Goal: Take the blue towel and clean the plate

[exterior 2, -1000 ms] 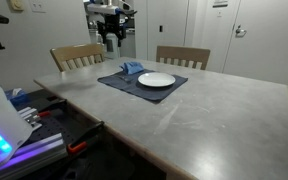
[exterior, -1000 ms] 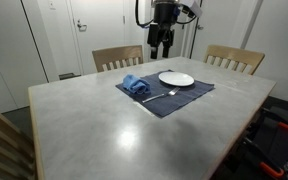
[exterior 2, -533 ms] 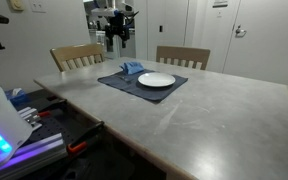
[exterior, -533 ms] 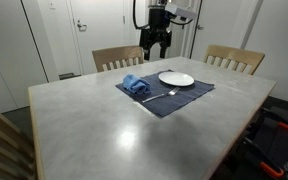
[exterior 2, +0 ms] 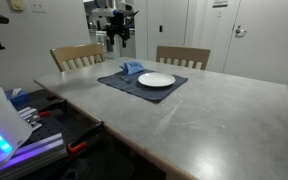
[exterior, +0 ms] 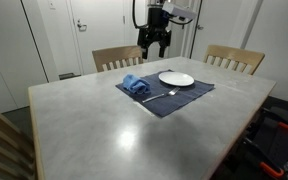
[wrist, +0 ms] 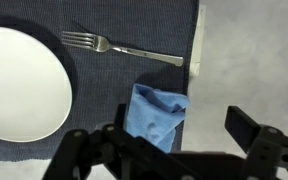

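Next, my gripper grips the raised middle (exterior: 135,80) (wrist: 164,113) of the crumpled blue towel, so that the cloth bunches up between the fingers.
A crumpled blue towel (exterior: 135,84) lies on the left part of a dark blue placemat (exterior: 167,94), beside a white plate (exterior: 176,78). A fork (exterior: 157,96) lies on the mat in front of them. My gripper (exterior: 153,47) hangs open and empty high above the mat's far edge. In the wrist view the towel (wrist: 156,114) is below centre, the plate (wrist: 19,82) at the left, the fork (wrist: 119,48) above. The towel (exterior 2: 132,68), plate (exterior 2: 156,80) and gripper (exterior 2: 114,40) also show in an exterior view.
The grey table (exterior: 104,130) has two wooden chairs (exterior: 117,57) (exterior: 233,58) at its far side and one chair back (exterior: 2,140) at the near left corner. Doors and a wall stand behind. Equipment with blue lights (exterior 2: 4,130) sits beside the table.
The gripper sank slightly and shifted a little to the left between one second ago and half a second ago; since then nothing has visibly moved.
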{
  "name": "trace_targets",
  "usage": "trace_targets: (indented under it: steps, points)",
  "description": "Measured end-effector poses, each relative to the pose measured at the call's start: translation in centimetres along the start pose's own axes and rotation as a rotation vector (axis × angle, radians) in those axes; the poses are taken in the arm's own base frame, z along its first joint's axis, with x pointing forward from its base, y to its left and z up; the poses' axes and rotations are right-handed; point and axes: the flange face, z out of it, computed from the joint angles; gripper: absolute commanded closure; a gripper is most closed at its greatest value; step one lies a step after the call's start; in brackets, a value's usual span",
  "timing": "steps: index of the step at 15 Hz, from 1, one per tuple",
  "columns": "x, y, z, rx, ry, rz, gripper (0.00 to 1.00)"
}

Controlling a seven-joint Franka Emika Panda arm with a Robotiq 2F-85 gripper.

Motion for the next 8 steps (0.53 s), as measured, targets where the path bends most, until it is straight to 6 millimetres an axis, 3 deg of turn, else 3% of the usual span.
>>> trace_targets:
  steps: [3, 8]
  points:
    - [1.3, 0.7, 0.6, 0.007, 0.047, 0.095, 0.00]
    - [4.7, 0.6, 3.6, 0.010, 0.088, 0.178, 0.00]
